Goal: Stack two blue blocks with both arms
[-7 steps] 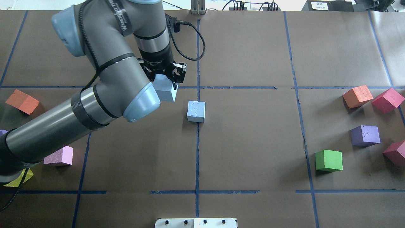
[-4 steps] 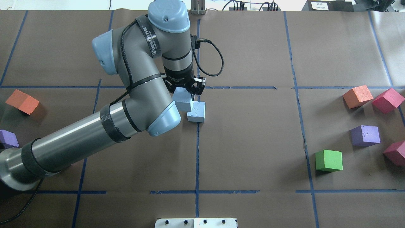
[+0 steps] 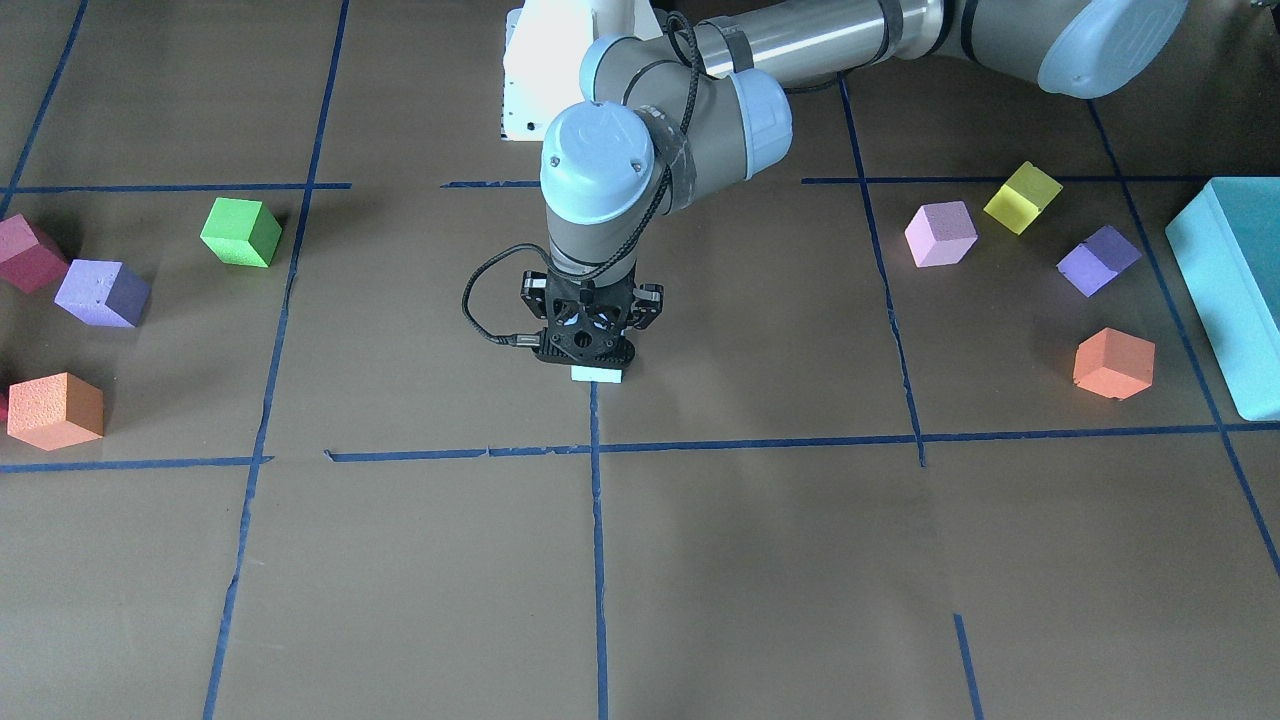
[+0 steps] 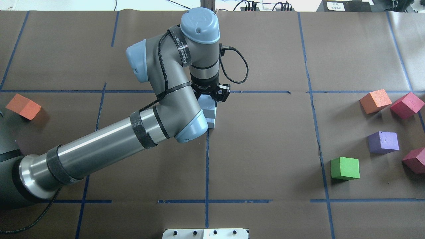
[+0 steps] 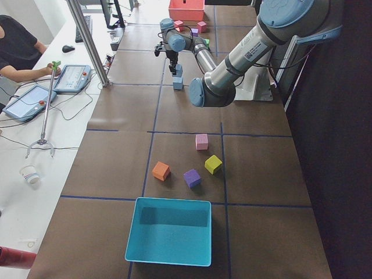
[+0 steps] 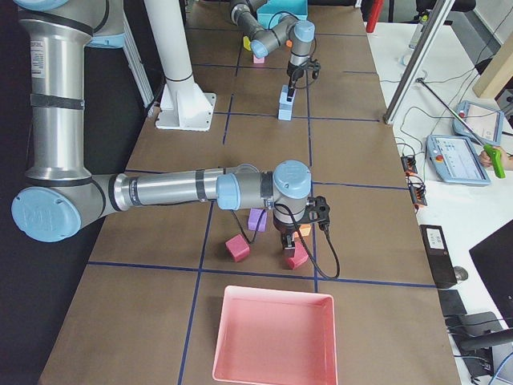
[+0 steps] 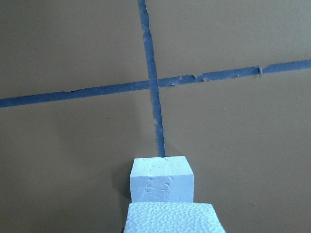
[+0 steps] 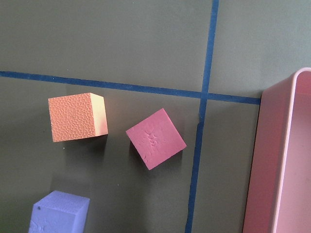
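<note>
Next, my left gripper carries the pale blue block. It will put it down on top of the second blue block (image 3: pixel 597 364) (image 7: pixel 162 193) on the centre tape.
My left gripper (image 4: pixel 210 101) is shut on a pale blue block (image 4: pixel 206 107) and holds it right over the second blue block (image 4: pixel 212 122), which lies on the centre tape line. In the left wrist view the pitted held block (image 7: pixel 170 219) fills the bottom edge, with the smoother lying block (image 7: pixel 162 179) just beyond it. I cannot tell whether the two touch. In the front view the gripper (image 3: pixel 592 350) hides all but a pale sliver (image 3: pixel 598 375). My right gripper (image 6: pixel 292 241) shows only in the right side view, above red and orange cubes; I cannot tell if it is open.
Green (image 4: pixel 345 168), purple (image 4: pixel 383 142), orange (image 4: pixel 375 100) and red (image 4: pixel 406 105) cubes lie at the right. An orange cube (image 4: pixel 23 106) lies at the far left. A large teal box (image 3: pixel 1235 290) and a pink tray (image 8: pixel 277 155) stand at the table's ends.
My left arm has swung to the right with the blue block, from beside the lying blue block to directly over it.
</note>
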Controlling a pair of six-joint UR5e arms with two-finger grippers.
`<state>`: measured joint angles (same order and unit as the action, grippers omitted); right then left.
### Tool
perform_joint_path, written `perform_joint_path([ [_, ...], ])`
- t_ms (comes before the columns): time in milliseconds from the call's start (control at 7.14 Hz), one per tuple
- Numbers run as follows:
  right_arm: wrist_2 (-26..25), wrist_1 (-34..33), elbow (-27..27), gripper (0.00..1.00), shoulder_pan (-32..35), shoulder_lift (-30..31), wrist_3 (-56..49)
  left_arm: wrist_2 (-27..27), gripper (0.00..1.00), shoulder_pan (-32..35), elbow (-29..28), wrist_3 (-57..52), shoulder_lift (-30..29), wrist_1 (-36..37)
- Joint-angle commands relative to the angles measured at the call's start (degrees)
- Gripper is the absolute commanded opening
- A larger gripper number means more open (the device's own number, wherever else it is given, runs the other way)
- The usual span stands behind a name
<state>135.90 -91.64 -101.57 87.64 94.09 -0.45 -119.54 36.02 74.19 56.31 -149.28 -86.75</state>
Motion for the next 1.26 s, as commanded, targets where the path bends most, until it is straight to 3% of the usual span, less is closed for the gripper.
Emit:
perform_joint_path([
  [0,0.2,0.3,0.1,1.0,0.1,0.1,0.1,0.4,0.02,-0.1,-1.5,0.6,0.1,-2.2],
  [1120,0.2,0.3,0.1,0.99,0.4,0.0,0.2,0.7,0.08,-0.2,-1.5,3.0,1.0,-2.2],
])
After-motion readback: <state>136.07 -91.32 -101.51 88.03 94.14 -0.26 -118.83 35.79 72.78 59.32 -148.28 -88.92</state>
